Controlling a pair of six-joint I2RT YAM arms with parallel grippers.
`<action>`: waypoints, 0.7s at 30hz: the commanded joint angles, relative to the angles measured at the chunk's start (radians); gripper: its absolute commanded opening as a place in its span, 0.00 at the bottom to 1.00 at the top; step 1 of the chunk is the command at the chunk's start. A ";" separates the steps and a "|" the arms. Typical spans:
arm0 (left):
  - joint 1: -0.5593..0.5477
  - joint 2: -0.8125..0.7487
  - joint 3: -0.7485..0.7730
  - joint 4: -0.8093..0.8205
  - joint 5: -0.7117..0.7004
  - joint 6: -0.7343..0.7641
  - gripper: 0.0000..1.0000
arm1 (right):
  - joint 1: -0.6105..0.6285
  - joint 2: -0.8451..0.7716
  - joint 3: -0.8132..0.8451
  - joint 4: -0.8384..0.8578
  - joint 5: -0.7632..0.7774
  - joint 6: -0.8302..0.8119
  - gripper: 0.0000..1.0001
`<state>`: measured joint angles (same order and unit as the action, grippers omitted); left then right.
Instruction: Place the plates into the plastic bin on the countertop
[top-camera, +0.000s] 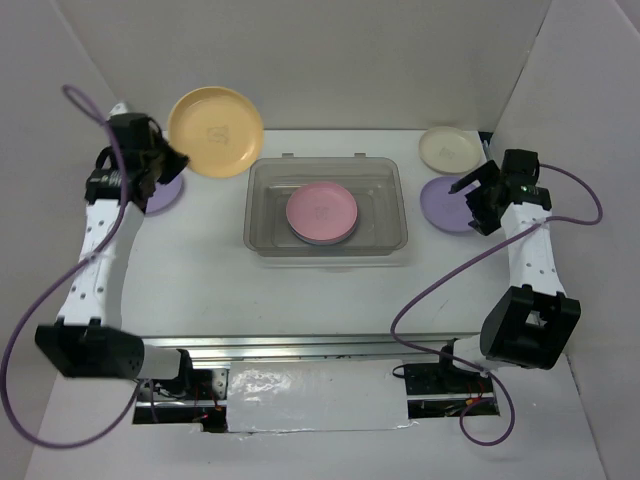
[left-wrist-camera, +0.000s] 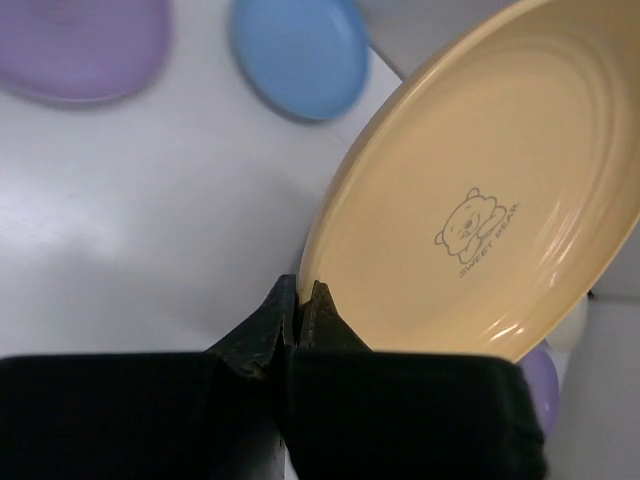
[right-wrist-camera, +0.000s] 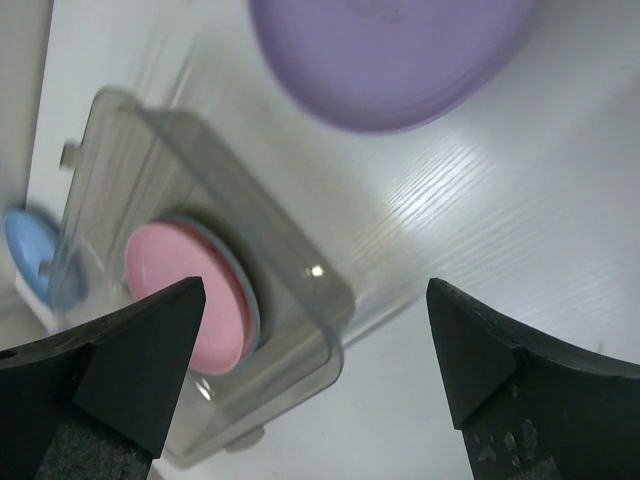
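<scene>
Next, the robot's right gripper needs to close on the lavender plate's rim (top-camera: 473, 226) (right-wrist-camera: 495, 70), on its near side away from the clear plastic bin, beside the cream plate.
My left gripper (top-camera: 172, 158) is shut on the rim of the yellow-orange plate (top-camera: 215, 132), holding it tilted in the air at the back left. The left wrist view shows both fingertips pinching that plate's (left-wrist-camera: 480, 190) edge at the gripper (left-wrist-camera: 300, 300). The clear plastic bin (top-camera: 380, 205) sits mid-countertop with a pink plate (top-camera: 322, 213) inside, stacked on another plate whose rim shows beneath it. My right gripper (top-camera: 475, 195) hangs open over a lavender plate (top-camera: 448, 203), with nothing between the fingers (right-wrist-camera: 315, 340). A cream plate (top-camera: 450, 148) lies behind it.
A second lavender plate (top-camera: 160, 192) lies under my left arm. A blue plate (left-wrist-camera: 298, 55) rests on the countertop beyond it. White walls close in on the left, back and right. The metal rail (top-camera: 300, 348) runs along the front edge.
</scene>
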<state>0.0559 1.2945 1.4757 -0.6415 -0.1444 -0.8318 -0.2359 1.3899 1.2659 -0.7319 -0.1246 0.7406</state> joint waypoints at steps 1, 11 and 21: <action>-0.108 0.202 0.109 0.012 0.161 0.071 0.00 | -0.083 0.006 0.001 -0.014 0.097 0.037 1.00; -0.338 0.776 0.495 0.081 0.333 0.083 0.00 | -0.192 0.098 -0.011 -0.003 0.186 0.069 1.00; -0.369 0.876 0.499 0.043 0.296 0.057 0.00 | -0.209 0.153 -0.039 0.005 0.203 0.060 1.00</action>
<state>-0.3214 2.1910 1.9472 -0.5999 0.1604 -0.7631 -0.4324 1.5070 1.2217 -0.7246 0.0330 0.7929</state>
